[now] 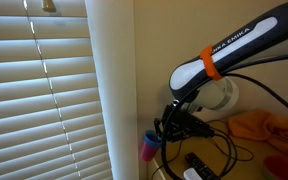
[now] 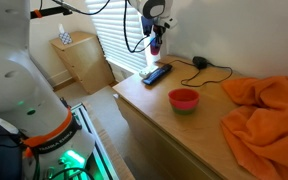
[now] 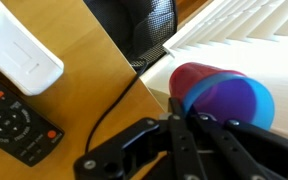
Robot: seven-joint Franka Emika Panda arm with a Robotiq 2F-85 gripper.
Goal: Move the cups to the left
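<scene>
Next, my gripper releases the nested cups on the wooden table's back corner (image 1: 163, 150), next to the black cable. The cups now hang just past the table's edge, so they need to move in over that corner first.
Two nested cups, a blue one (image 3: 229, 100) inside a red one (image 3: 199, 72), are held upright in the wrist view, right at my fingertips. My gripper (image 3: 191, 122) has its fingers close together on the rim of the blue cup. In both exterior views the cups (image 1: 149, 147) (image 2: 156, 46) hang at the gripper (image 1: 164, 133) (image 2: 155, 37), just past the edge of the wooden table (image 2: 154, 110), by its back corner beside the window blinds.
A black remote (image 2: 156, 73) (image 3: 14, 120) and a white device (image 3: 19, 55) lie on the table near the gripper. A black cable (image 2: 199, 65), a red bowl (image 2: 184, 100) and an orange cloth (image 2: 264, 110) lie further along. A small wooden cabinet (image 2: 79, 55) stands by the window.
</scene>
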